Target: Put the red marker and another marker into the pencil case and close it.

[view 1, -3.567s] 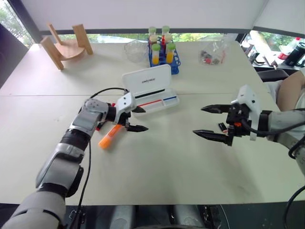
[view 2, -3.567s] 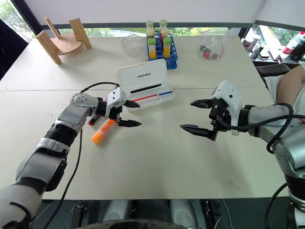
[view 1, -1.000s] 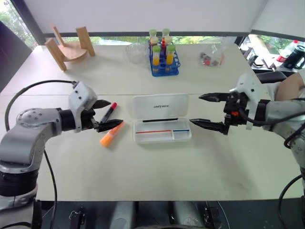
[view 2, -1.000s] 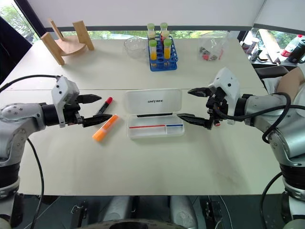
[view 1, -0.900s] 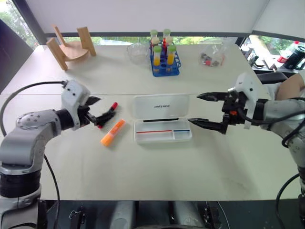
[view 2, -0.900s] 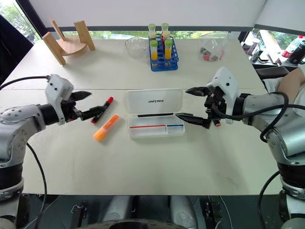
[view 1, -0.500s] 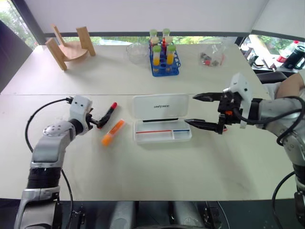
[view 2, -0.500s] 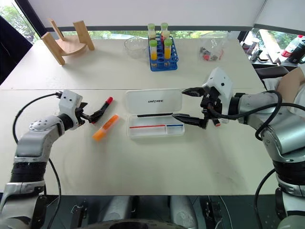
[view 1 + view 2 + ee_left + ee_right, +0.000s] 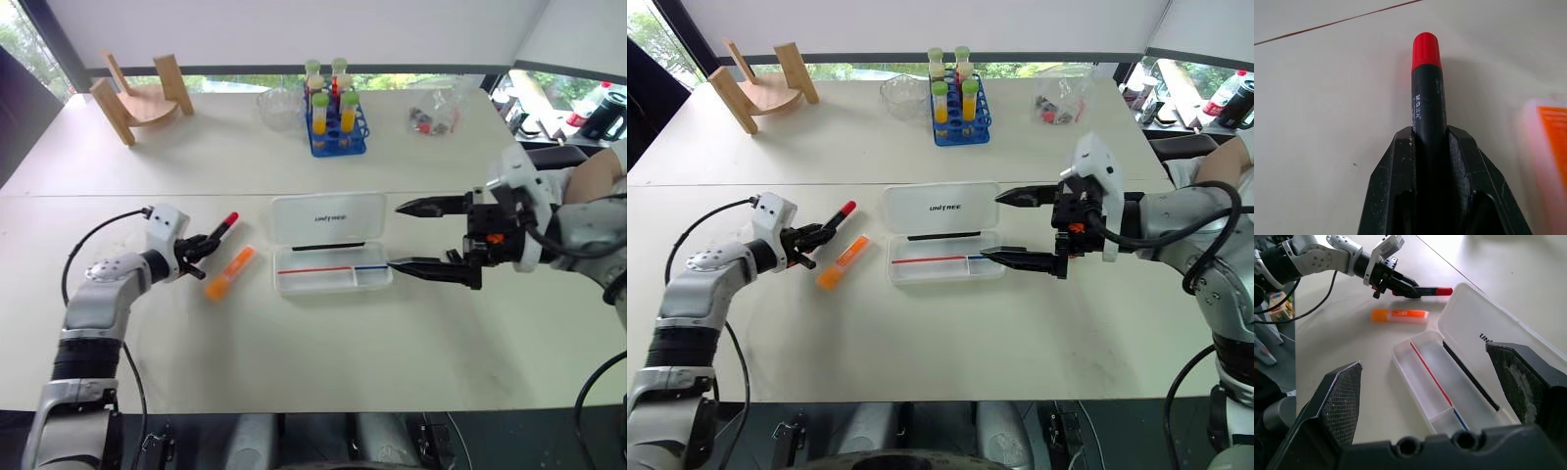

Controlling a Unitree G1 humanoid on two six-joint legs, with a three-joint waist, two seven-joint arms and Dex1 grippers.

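The pencil case's tray (image 9: pixel 326 259) has a spot between the thin red line and the lid. I should set the red marker down there with my left gripper.
The red marker (image 9: pixel 1427 98), black-barrelled with a red cap, lies low over the table left of the pencil case. My left gripper (image 9: pixel 201 245) is shut on its barrel, and the cap pokes out past the fingertips. The other marker, a chunky orange one (image 9: pixel 231 271), lies on the table just beside it, nearer me. The white pencil case (image 9: pixel 323 282) sits open at the table's middle, its lid (image 9: pixel 329 230) folded back flat and its tray bare. My right gripper (image 9: pixel 394 235) hovers open at the case's right end, its lower finger over the tray's corner.
A blue rack of tubes (image 9: pixel 336 113), a glass bowl (image 9: pixel 279 106) and a clear bag (image 9: pixel 436 113) stand at the back. A wooden stand (image 9: pixel 142 93) sits at the back left. The left arm's cable (image 9: pixel 108 230) loops over the table.
My left gripper has sunk to the table and shut on the red marker's barrel. My right gripper has risen slightly, still open.
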